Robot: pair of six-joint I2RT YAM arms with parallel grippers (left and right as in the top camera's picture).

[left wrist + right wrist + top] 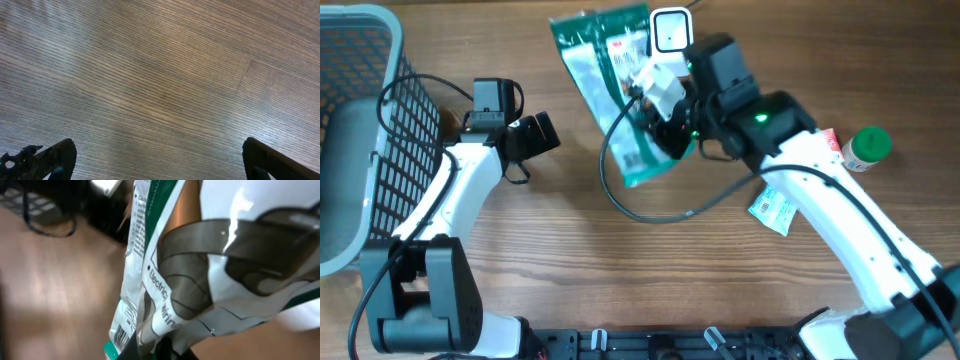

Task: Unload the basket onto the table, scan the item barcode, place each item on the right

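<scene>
Next, I release the white and green packet, now hanging above the table's far middle, with my right gripper on the table (pixel 717 156) beside the small printed sachet, basket side.
The item is a green and white plastic packet (pixel 610 80), hanging tilted above the table's far middle. My right gripper (pixel 665 125) is shut on its lower end. In the right wrist view the crumpled packet (pixel 200 255) fills much of the right side, with a barcode (pixel 120 337) on its lower left corner, and the gripper (pixel 165 352) pinches it at the bottom edge. A white scanner (pixel 670 30) with a dark rim stands just behind the packet. My left gripper (pixel 546 133) is to the packet's left, open and empty. Its fingers (pixel 55 156) are spread wide over bare wood.
A grey mesh basket (pixel 360 150) takes up the far left. On the right lie a green-capped bottle (pixel 866 148), a small red and white item (pixel 830 140) and a small printed sachet (pixel 772 212). A black cable (pixel 650 212) loops across the table's middle.
</scene>
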